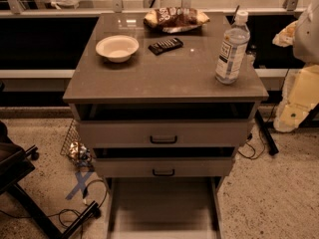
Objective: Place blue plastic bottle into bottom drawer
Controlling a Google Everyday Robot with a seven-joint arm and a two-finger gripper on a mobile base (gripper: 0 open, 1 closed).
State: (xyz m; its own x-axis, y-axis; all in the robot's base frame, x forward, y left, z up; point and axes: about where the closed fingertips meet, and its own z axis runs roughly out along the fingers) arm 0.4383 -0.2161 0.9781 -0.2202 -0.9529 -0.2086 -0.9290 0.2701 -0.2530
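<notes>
The gripper I move should next go to the plastic bottle and close around its middle, at the upper part of its white label (232,50).
The plastic bottle (232,49) is clear with a white cap and a white label. It stands upright on the right side of the grey cabinet's top (164,76). The bottom drawer (162,208) is pulled out at the foot of the cabinet, a wide shallow grey tray with nothing in it. The two upper drawers (163,133) are shut. My arm comes in at the right edge, and the gripper (285,35) hangs to the right of the bottle at cap height, apart from it.
On the cabinet top stand a white bowl (117,48), a dark remote-like bar (165,45) and a chip bag (175,18). A chair base (30,193) and cables (82,203) lie on the floor at the left. A wire basket (75,146) stands beside the cabinet.
</notes>
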